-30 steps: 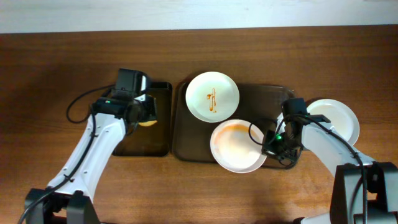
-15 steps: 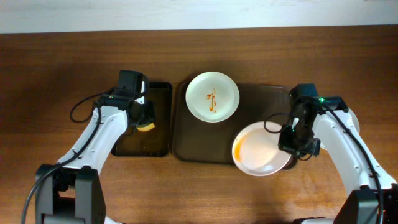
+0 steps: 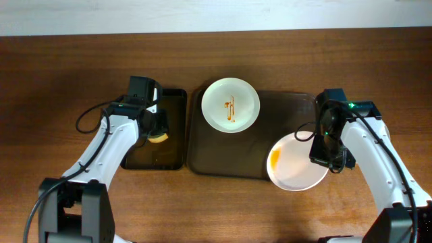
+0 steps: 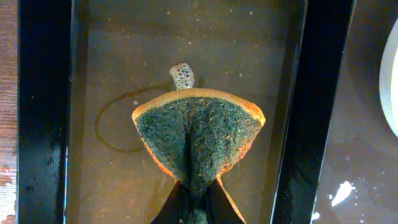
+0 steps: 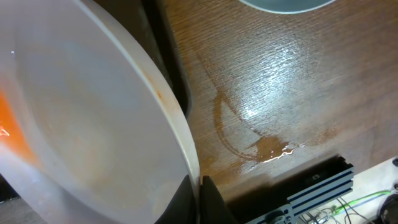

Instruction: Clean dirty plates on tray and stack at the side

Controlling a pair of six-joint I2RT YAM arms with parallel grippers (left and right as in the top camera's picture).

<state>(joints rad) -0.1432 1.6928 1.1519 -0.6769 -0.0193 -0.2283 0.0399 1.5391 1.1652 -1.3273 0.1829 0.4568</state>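
Note:
The second white plate will leave my right gripper beside the bluish plate, away from the brown tray (image 3: 412, 172).
A white plate with an orange-red squiggle (image 3: 231, 104) lies at the back of the dark brown tray (image 3: 209, 158). My right gripper (image 3: 325, 156) is shut on the rim of a second white plate (image 3: 297, 162) with an orange smear on its left side. It holds the plate tilted over the tray's front right corner; the right wrist view shows the fingers (image 5: 198, 186) pinching the rim (image 5: 93, 106). A bluish plate's edge (image 5: 280, 5) shows on the table beyond. My left gripper (image 3: 156, 133) is shut on a green-and-orange sponge (image 4: 198, 134).
The sponge hangs over a narrow black tray (image 4: 37, 112) with a wet bottom, left of the brown tray. A wet ring and small puddle (image 5: 267, 146) lie on the wooden table right of the brown tray's edge (image 5: 168, 56).
My right gripper has carried the smeared plate to the right, from the tray's middle front to its front right corner. My left gripper shifted slightly with the sponge, then held still.

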